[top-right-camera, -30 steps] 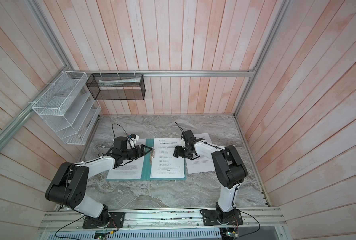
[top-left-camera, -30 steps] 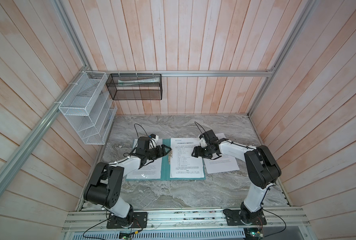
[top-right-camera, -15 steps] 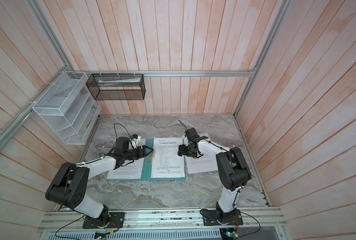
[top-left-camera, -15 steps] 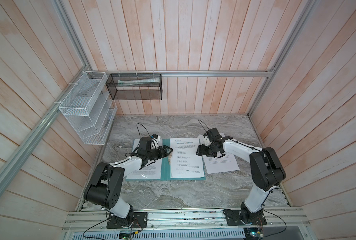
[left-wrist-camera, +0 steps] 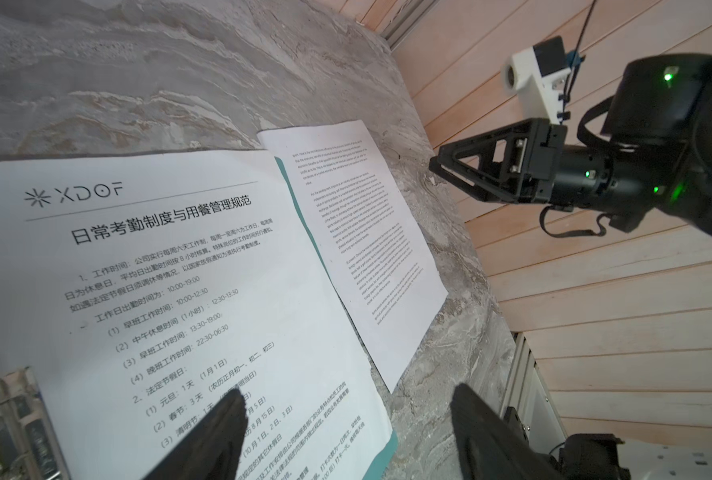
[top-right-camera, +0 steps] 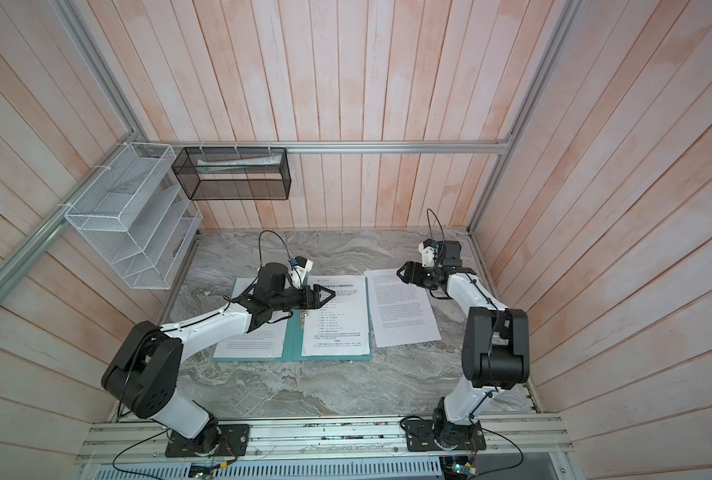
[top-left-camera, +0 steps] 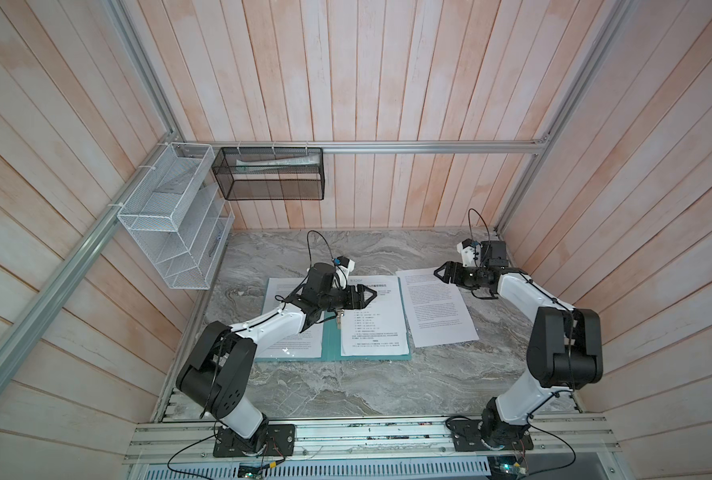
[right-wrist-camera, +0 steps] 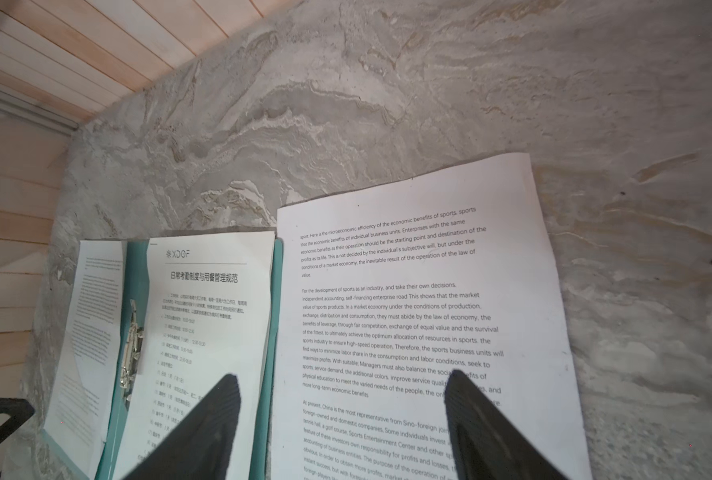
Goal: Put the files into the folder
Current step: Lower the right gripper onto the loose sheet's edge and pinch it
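Note:
The loose sheet has a long outer edge [top-left-camera: 465,307] [right-wrist-camera: 571,384] opposite the teal folder's side, which my right gripper needs to grab next, about halfway along.
The teal folder [top-left-camera: 331,345] [top-right-camera: 294,345] lies open on the marble table, its metal clip [right-wrist-camera: 131,349] on the spine. One of the files [top-left-camera: 300,347] lies on its left half. A headed sheet [top-left-camera: 373,320] [left-wrist-camera: 158,291] lies on its right half. A third sheet [top-left-camera: 435,311] [right-wrist-camera: 408,311] lies on the table just right of the folder. My left gripper [top-left-camera: 370,296] [left-wrist-camera: 348,392] hovers open over the headed sheet's top, holding nothing. My right gripper [top-left-camera: 437,272] [right-wrist-camera: 341,376] hangs open and empty above the loose sheet's far end.
A white wire rack [top-left-camera: 171,232] hangs on the left wall. A black mesh basket [top-left-camera: 269,174] with rolled papers hangs on the back wall. Wooden walls close in the table on three sides, and an aluminium rail [top-left-camera: 366,436] runs along the front.
My right gripper has drawn back from the folder's right sheet to the far end of the loose sheet. My left gripper has moved right across the spine.

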Available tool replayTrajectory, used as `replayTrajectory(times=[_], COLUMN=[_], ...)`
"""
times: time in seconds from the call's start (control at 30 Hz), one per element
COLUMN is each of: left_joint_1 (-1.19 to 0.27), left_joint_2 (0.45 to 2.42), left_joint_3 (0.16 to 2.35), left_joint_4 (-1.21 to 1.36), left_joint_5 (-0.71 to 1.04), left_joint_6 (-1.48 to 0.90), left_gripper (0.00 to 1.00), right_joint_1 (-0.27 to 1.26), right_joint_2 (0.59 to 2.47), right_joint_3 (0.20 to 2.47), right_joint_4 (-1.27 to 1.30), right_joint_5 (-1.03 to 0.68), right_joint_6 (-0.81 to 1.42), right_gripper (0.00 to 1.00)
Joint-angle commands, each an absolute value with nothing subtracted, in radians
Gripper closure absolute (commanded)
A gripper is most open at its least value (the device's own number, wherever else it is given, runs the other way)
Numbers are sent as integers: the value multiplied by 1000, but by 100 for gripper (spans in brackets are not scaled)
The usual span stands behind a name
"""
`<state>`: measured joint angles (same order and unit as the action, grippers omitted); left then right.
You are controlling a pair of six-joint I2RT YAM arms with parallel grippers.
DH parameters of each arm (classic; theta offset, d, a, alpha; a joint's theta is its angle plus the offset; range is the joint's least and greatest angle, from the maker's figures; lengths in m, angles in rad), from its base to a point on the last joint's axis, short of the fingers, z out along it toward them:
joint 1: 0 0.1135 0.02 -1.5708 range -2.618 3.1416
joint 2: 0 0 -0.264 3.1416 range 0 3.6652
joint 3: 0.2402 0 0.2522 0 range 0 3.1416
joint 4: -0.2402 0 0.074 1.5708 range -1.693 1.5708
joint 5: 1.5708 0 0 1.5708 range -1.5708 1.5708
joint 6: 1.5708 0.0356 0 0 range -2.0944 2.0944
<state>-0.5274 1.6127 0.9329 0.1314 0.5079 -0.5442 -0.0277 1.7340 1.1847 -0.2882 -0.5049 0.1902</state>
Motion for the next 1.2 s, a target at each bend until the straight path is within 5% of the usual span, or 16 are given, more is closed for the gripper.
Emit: replayTrajectory(times=[0.0,0.27,1.17], left_joint_1=[-534,-532,-471], left_joint_2=[1606,1533,1448], left_joint_3=[909,837,792], left_joint_4=[127,116,-34], left_joint_5=[494,483,601], left_joint_6=[-527,-486,-405], left_gripper=[21,20,19], right_joint_1=[-108,-299,-312], right_joint_2=[1816,1779,2115], right_joint_3=[1307,1136,1283], right_joint_4=[-419,-330,-722], right_joint_5=[-553,-618,-824], right_joint_6=[100,79,-203], right_gripper=[25,26,35])
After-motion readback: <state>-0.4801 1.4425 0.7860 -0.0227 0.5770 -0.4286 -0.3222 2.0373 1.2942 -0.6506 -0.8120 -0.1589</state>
